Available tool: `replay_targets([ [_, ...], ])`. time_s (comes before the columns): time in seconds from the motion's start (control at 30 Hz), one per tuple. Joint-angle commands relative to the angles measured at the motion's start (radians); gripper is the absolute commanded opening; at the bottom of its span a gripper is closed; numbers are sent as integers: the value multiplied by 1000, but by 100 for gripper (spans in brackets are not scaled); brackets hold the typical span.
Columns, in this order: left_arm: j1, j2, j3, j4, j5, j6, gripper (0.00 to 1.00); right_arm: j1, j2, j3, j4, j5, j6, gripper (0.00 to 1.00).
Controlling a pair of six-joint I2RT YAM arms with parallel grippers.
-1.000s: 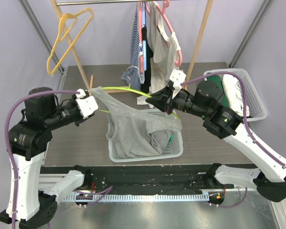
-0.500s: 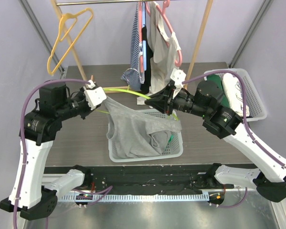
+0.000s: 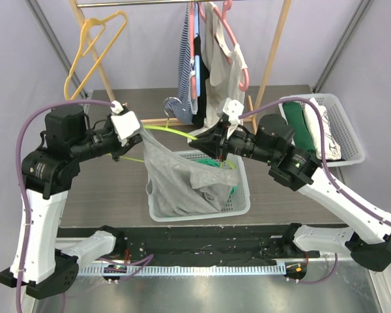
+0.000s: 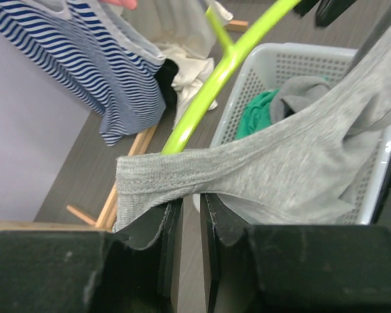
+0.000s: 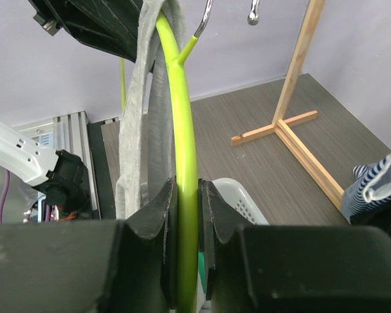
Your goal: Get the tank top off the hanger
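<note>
The tank top's other strap still hangs over the hanger and keeps my right gripper busy holding it, so next my left gripper takes the hanger's arm [image 4: 184, 130].
The grey tank top [image 3: 176, 176] hangs between my two grippers, its lower part lying in the white basket [image 3: 202, 214]. My left gripper [image 3: 133, 129] is shut on one strap of it [image 4: 247, 166], with the jaws nearly closed and the fabric pinched at the tips [image 4: 190, 199]. My right gripper [image 3: 212, 146] is shut on the lime green hanger [image 3: 166, 128], gripping its arm [image 5: 186, 150] between the jaws [image 5: 188, 195]. The other strap [image 5: 140, 98] still drapes over the hanger. The hanger's arm also shows in the left wrist view [image 4: 228, 65].
A wooden rack [image 3: 274, 45] at the back holds a pink hanger with garments [image 3: 215, 59], a striped top [image 4: 85, 59] and an empty orange hanger [image 3: 94, 45]. A second white basket [image 3: 352, 140] with folded clothes sits at the right. Green cloth [image 4: 257, 111] lies in the middle basket.
My left gripper has moved up and to the right with the strap. My right gripper has shifted left and slightly down with the hanger. The tank top hangs more bunched between them.
</note>
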Motion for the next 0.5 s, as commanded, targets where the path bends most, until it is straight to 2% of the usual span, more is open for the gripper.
replay_targets([
  [0.0,-9,25,38,50,117,-67,20,79,36,40,32,-1,-37,1],
  [0.2,-18,21,21,40,166,-96,22,111,62,63,29,34,-51,1],
  [0.27,-18,16,26,32,163,-94,25,111,50,61,20,69,-63,1],
  [0.37,-18,8,79,-23,155,-69,43,111,13,57,-12,123,-117,1],
  [0.4,-18,2,96,-55,151,-62,52,111,-1,53,-17,167,-131,1],
  [0.43,-18,-4,122,-72,148,-53,69,110,-13,50,-22,181,-164,1],
  [0.47,-18,-8,136,-86,146,-36,75,110,-24,49,-35,192,-178,1],
])
